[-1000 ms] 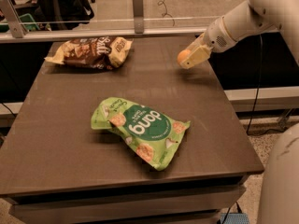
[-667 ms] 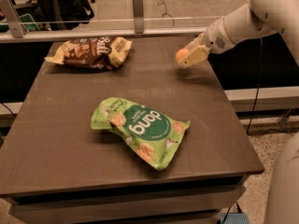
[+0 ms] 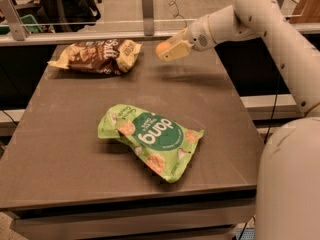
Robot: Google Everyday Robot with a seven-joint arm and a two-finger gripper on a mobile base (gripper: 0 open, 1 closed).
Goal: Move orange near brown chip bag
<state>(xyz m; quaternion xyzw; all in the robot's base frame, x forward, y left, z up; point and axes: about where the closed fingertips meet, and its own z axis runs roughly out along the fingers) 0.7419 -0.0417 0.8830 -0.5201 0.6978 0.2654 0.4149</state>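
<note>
My gripper is to release the orange against the front edge of the brown chip bag (image 3: 119,68), by the end of the bag nearest my arm. The orange is now above the table's far part.
My gripper (image 3: 166,50) is shut on the orange (image 3: 162,48), a small round orange fruit, and holds it above the far part of the dark table (image 3: 65,149). The brown chip bag (image 3: 96,56), dark brown with cream-yellow ends and white script, lies flat at the table's far left. The orange is to the right of the bag's right end, a short gap away and higher than it. My white arm (image 3: 235,21) reaches in from the right.
A bright green bag marked "dang" (image 3: 150,139) lies in the middle of the table toward the front. A metal rail with glass (image 3: 146,6) runs along the table's far edge. My white upper arm is at the right.
My gripper has moved left with the orange in it, from the table's far right toward the brown chip bag. Both bags have stayed where they were.
</note>
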